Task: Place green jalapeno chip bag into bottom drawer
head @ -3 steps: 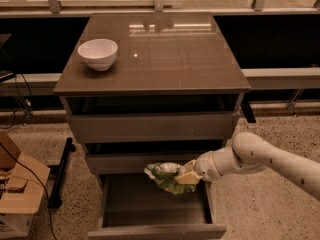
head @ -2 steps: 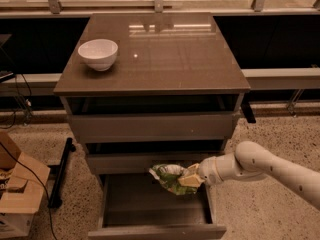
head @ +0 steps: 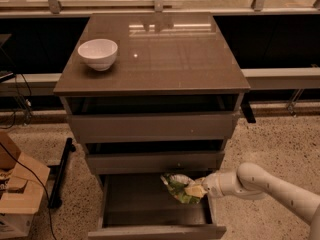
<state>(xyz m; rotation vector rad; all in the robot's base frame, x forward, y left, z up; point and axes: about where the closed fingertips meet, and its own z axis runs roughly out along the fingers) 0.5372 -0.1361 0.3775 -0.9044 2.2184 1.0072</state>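
Next, my gripper lets go of the green jalapeno chip bag on the bottom drawer's bare inside [head: 184,194], near the side of the drawer beside my arm.
The green jalapeno chip bag [head: 179,188] hangs over the right part of the open bottom drawer [head: 150,214], just below the middle drawer's front. My gripper [head: 196,189] reaches in from the right on a white arm and is shut on the bag's right end. The bag sits slightly above the drawer floor, near the right wall. The drawer is pulled out toward the camera and its floor is bare.
A white bowl [head: 98,53] stands at the left of the cabinet top [head: 165,54], nearer the front. The top drawer [head: 150,126] and middle drawer [head: 155,161] are slightly ajar. A cardboard box [head: 17,194] and cables lie on the floor at left.
My gripper has moved the bag lower and slightly right, deeper over the open bottom drawer. The arm has dropped with it.
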